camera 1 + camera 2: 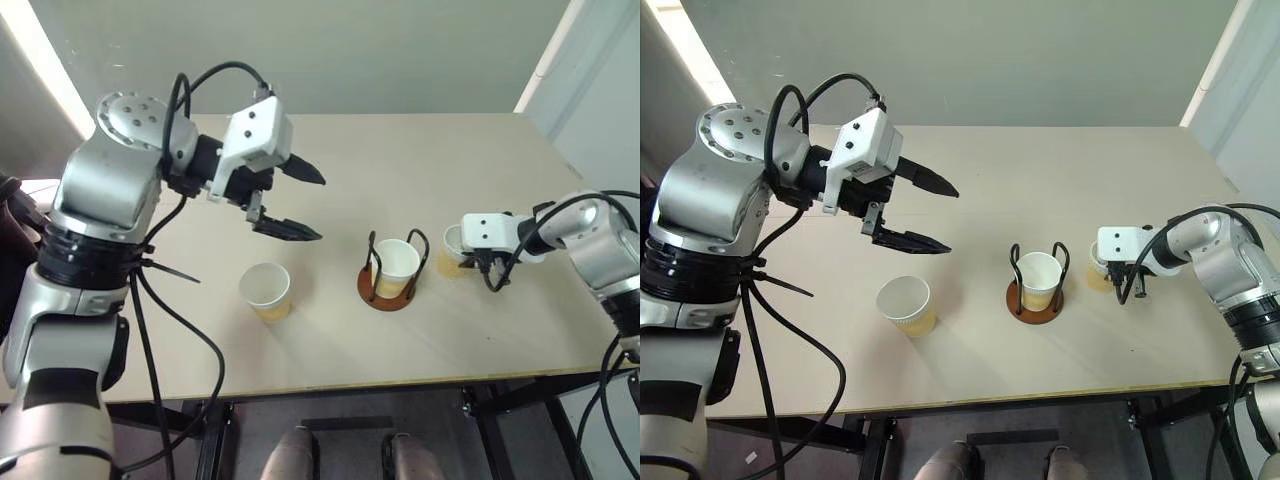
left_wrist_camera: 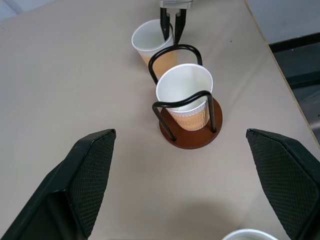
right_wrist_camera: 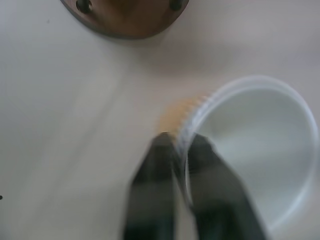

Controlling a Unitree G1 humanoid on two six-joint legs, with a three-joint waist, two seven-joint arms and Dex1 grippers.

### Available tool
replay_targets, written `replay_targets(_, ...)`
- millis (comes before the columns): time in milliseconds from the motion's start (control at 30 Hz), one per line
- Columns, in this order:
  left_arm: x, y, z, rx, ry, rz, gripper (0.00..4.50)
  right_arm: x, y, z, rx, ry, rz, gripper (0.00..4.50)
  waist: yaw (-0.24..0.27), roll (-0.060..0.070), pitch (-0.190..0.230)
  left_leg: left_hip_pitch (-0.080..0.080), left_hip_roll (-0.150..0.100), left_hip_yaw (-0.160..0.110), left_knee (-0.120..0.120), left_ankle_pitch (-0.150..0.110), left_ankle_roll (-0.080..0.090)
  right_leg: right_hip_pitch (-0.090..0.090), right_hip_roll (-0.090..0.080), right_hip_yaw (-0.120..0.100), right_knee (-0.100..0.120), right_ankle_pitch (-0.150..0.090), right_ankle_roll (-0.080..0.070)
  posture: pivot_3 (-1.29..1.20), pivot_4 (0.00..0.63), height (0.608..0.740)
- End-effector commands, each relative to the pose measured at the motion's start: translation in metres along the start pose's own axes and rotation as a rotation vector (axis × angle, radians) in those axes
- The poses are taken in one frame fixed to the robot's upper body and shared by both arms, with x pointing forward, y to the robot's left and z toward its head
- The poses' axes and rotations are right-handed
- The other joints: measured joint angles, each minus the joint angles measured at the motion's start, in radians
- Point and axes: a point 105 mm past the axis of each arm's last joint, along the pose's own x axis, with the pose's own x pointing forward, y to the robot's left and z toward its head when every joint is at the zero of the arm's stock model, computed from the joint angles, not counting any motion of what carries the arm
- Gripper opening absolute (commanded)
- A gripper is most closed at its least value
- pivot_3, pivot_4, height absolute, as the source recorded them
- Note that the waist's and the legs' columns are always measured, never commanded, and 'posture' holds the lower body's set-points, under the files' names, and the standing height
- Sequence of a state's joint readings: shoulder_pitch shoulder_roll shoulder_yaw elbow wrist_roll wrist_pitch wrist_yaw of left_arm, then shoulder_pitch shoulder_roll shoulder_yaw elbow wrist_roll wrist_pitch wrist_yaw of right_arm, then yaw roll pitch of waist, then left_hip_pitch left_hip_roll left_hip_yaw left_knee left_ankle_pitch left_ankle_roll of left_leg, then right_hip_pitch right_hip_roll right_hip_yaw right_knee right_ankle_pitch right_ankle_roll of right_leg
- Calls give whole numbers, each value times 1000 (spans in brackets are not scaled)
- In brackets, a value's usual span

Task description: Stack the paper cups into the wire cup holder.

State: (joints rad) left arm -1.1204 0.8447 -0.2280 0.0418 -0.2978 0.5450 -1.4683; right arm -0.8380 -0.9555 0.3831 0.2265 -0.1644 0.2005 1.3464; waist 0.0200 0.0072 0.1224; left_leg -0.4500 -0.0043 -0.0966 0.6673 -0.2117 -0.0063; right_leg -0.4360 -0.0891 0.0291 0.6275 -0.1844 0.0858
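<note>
My right gripper is going to release its paper cup, now just beside the holder, inside the cup standing (image 1: 396,262) between the holder's black loops.
The wire cup holder (image 1: 386,296) stands right of the table's middle, with one paper cup (image 1: 397,260) upright between its black loops. A second paper cup (image 1: 266,290) stands alone on the table to the holder's left. A third paper cup (image 1: 451,248) stands just right of the holder. My right gripper (image 3: 180,142) is shut on this cup's rim, one finger inside and one outside. My left gripper (image 1: 320,208) hangs open and holds nothing, above the table and behind the lone cup, pointing toward the holder.
The light wooden table (image 1: 420,150) has bare surface behind the holder and along its front. Its right edge lies close to my right arm. A pale wall rises behind the table.
</note>
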Motion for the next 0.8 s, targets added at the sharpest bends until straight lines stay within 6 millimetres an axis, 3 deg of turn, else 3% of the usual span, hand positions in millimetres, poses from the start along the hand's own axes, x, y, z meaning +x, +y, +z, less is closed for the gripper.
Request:
replay_targets(33,-12,2,7,39,-5,49,4500,-18,-12,9,-40,-9,-42,37,0,0,0,0,0,0,0,0,0,0,0,0,0,0,0,0,150,740)
replay_targets(167,-16,3,3,32,6,62,4500,-45,-18,33,-16,-130,-56,37,0,0,0,0,0,0,-1,0,0,-1,0,0,0,-2,-3,0,150,740)
replay_targets(333,-17,2,1,24,8,60,4500,-98,-31,89,-71,-299,-99,37,-3,2,1,-1,0,0,-3,3,-4,-3,1,0,1,-5,-9,0,150,740)
replay_targets(433,-17,2,2,22,1,55,4500,-114,-33,115,-127,-348,-98,37,-4,2,1,-1,0,0,-4,2,-4,-4,1,0,0,-6,-11,0,150,740)
replay_targets(500,-16,1,2,26,0,44,4500,-114,-21,141,-226,-382,-41,37,-4,2,1,-1,0,-1,-4,2,-4,-4,1,-1,0,-7,-12,0,150,740)
replay_targets(567,-15,1,1,28,1,37,4500,-111,-13,154,-282,-397,-3,37,-6,2,1,-1,0,-1,-4,2,-5,-4,1,0,0,-7,-13,0,150,740)
replay_targets(800,-15,0,0,27,4,41,4500,-90,-5,162,-367,-357,41,37,-6,2,1,-2,0,-1,-3,2,-5,-5,1,0,1,-7,-13,0,150,740)
